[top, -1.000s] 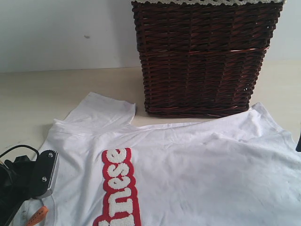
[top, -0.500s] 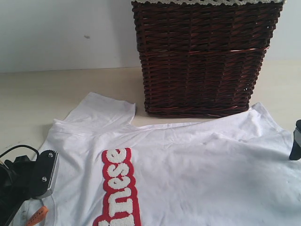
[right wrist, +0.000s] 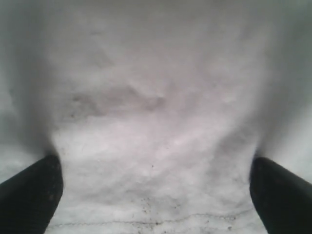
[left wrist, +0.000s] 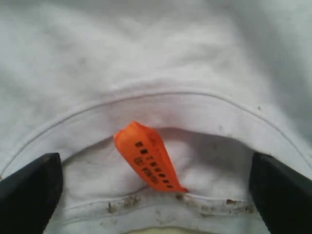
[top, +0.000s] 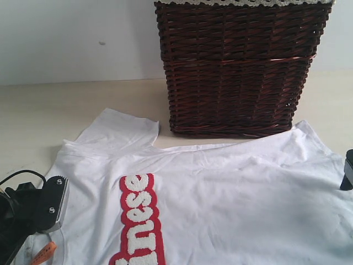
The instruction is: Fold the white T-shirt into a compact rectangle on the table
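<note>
I can see my right gripper's fingers over cloth inside the hem seam, so I should lift, back away and pinch the hem itself (right wrist: 153, 224) before I pull the white T-shirt straight.
The white T-shirt (top: 231, 193) lies spread flat on the table (top: 44, 110), its red patch with fuzzy white letters (top: 140, 221) toward the left. My left gripper (top: 47, 207) hovers at the collar by the orange neck tag (top: 44, 253), jaws open; the left wrist view shows the tag (left wrist: 151, 158) and collar between the wide-apart fingers (left wrist: 29, 192). My right gripper (top: 347, 171) is at the shirt's right edge, mostly out of frame. In the right wrist view its fingers (right wrist: 280, 192) stand wide apart over plain white cloth (right wrist: 156, 122) near a hem seam, holding nothing.
A dark brown wicker basket (top: 237, 66) stands at the back, touching the shirt's far edge. One sleeve (top: 121, 130) lies flat left of the basket. Bare tabletop shows to the left and behind; a pale wall rises beyond.
The right gripper has come into sight at the right edge of the exterior view over the shirt's edge. The left gripper and the shirt have not moved.
</note>
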Tool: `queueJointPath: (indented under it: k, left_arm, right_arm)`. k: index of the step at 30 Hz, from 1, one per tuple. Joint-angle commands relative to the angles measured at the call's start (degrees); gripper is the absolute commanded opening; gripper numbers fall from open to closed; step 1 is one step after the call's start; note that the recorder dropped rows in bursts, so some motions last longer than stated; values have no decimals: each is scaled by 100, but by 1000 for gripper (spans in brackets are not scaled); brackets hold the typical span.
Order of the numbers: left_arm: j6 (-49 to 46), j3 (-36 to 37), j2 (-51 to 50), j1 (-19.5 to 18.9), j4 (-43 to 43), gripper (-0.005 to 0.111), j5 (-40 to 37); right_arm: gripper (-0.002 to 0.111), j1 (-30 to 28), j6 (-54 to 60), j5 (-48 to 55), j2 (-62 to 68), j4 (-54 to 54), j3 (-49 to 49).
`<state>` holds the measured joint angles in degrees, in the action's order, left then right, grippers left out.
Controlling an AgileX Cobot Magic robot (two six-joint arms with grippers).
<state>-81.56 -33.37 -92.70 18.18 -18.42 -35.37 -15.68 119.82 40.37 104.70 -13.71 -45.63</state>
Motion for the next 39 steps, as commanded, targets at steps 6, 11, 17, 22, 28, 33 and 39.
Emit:
queueJointPath:
  k: [6, 11, 17, 22, 28, 33, 39]
  left_arm:
    - [16, 7, -9, 10, -50, 104, 27]
    - [16, 7, -9, 10, -50, 104, 27]
    - [16, 7, -9, 10, -50, 104, 27]
    - [16, 7, -9, 10, -50, 104, 27]
    - [16, 7, -9, 10, -50, 104, 27]
    - [16, 7, -9, 10, -50, 104, 27]
    - [16, 7, -9, 10, -50, 104, 27]
  right_arm:
    - [47, 0, 51, -1401, 269, 71, 583]
    - [34, 0, 51, -1289, 269, 71, 583]
    - [59, 0, 51, -985, -260, 74, 583]
    - [80, -11, 75, -800, -828, 229, 583]
    - [80, -11, 77, -909, -866, 489, 568]
    - [80, -11, -14, -84, -866, 450, 118]
    - [76, -11, -311, 1348, -866, -210, -826]
